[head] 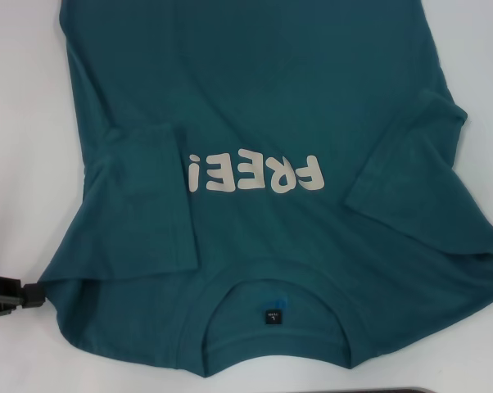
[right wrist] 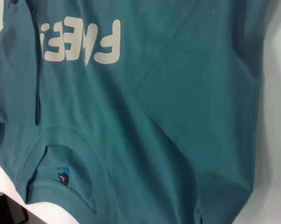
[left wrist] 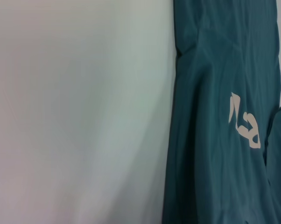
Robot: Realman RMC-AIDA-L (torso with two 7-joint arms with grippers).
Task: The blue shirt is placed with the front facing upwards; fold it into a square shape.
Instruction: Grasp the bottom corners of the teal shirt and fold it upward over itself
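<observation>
My left gripper barely catches the tip of the blue shirt's shoulder corner, so I should open, back off and take the shirt's folded edge [head: 62,282] deeper before pulling it taut.
The blue shirt [head: 263,106] lies flat on the white table, front up, with cream "FREE!" lettering [head: 255,174] on the chest. Its collar and small dark neck label [head: 276,317] are at the near edge. Both short sleeves are folded inward over the body, one sleeve [head: 144,196] on the left and the other sleeve [head: 410,160] on the right. My left gripper [head: 17,296] is low at the near left, its tip right at the shirt's shoulder edge. The right wrist view looks down on the shirt [right wrist: 178,116] and its collar [right wrist: 66,163]. The left wrist view shows one side of the shirt [left wrist: 220,116].
Bare white table [head: 17,123] runs along the shirt's left side, and a strip of table [head: 488,74] shows on the right. A dark edge [head: 394,390] shows at the very bottom of the head view. A dark object [right wrist: 7,211] sits in a corner of the right wrist view.
</observation>
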